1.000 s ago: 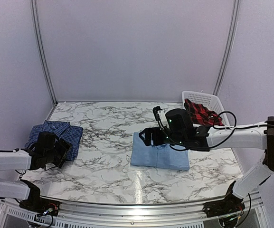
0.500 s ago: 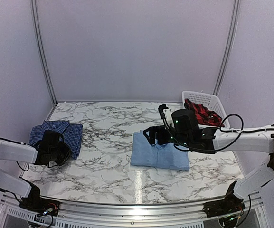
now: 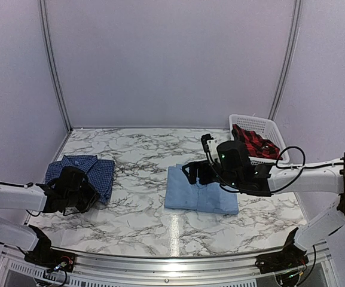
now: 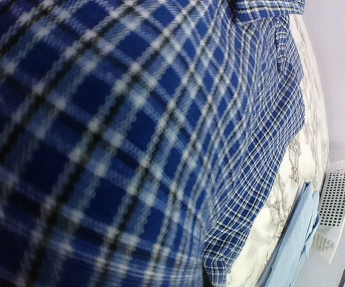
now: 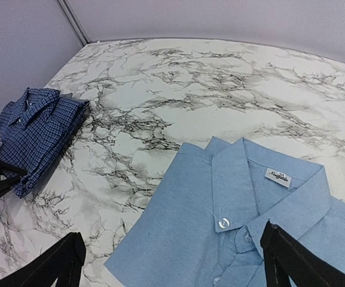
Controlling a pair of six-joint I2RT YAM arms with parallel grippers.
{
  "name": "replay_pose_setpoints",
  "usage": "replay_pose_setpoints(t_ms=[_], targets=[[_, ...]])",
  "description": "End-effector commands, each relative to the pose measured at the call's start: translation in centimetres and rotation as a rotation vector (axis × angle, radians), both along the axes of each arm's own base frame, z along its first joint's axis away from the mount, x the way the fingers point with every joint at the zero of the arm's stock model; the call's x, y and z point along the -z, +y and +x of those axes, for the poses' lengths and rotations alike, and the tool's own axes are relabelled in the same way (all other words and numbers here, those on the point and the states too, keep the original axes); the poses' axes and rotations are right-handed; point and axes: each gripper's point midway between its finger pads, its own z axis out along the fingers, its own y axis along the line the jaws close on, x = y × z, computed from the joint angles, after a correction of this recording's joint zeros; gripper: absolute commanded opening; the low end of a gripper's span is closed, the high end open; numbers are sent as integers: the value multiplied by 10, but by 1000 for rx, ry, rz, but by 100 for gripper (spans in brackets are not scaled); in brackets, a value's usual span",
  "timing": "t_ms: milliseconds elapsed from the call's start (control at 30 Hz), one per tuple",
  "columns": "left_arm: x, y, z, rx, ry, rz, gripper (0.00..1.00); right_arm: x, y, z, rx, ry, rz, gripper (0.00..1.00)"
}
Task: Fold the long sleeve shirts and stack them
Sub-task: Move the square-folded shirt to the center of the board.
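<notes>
My left gripper is to release the dark blue checked shirt on the bare marble (image 3: 120, 188) (image 4: 253, 239) beside the light blue shirt.
The dark blue checked shirt (image 3: 91, 170) lies folded at the table's left and fills the left wrist view (image 4: 130, 149). My left gripper (image 3: 79, 190) is shut on its near edge, its fingers hidden by the cloth. The light blue shirt (image 3: 199, 197) lies folded, collar up, at the table's middle right. My right gripper (image 3: 195, 170) hovers over its left part, open, with nothing between the fingers (image 5: 58, 266). In the right wrist view the light blue shirt (image 5: 190, 209) lies below the right gripper (image 5: 172, 263), with the dark blue shirt (image 5: 34, 128) at far left.
A white basket (image 3: 253, 124) at the back right holds a red and black plaid cloth (image 3: 253, 142). The marble table (image 3: 142, 149) ends at grey walls behind and a metal rail in front. The basket (image 4: 333, 203) also shows small in the left wrist view.
My left gripper has shut on the dark blue checked shirt and dragged it a little to the right. The right gripper has drifted slightly right over the light blue shirt, still open.
</notes>
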Motion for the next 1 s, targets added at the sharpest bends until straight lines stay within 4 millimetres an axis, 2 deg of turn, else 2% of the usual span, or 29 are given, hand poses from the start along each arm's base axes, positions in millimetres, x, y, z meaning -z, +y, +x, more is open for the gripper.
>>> replay_pose_setpoints(t_ms=[0, 300, 467, 567, 700, 800, 867, 967], targets=[[-13, -22, -12, -6, 7, -33, 0, -11, -7, -1, 27, -45, 16, 99], [-22, -99, -31, 116, 19, -42, 0, -4, -25, -5, 70, -38, -7, 98], [-21, -146, -39, 189, 36, -38, 0, 9, -44, 0, 146, -3, -56, 99], [-17, -165, -47, 236, 50, -34, 0, 16, -54, -1, 166, 12, -67, 99], [-18, -181, -52, 285, 55, -34, 2, 24, -69, -3, 208, 34, -63, 98], [-25, -185, -53, 312, 44, -32, 41, 28, -81, -2, 230, 55, -49, 99], [-35, -188, -54, 349, 22, -19, 52, 30, -88, -1, 241, 65, -36, 98], [-55, -188, -57, 420, -4, 46, 58, 28, -99, 0, 264, 68, -15, 99]])
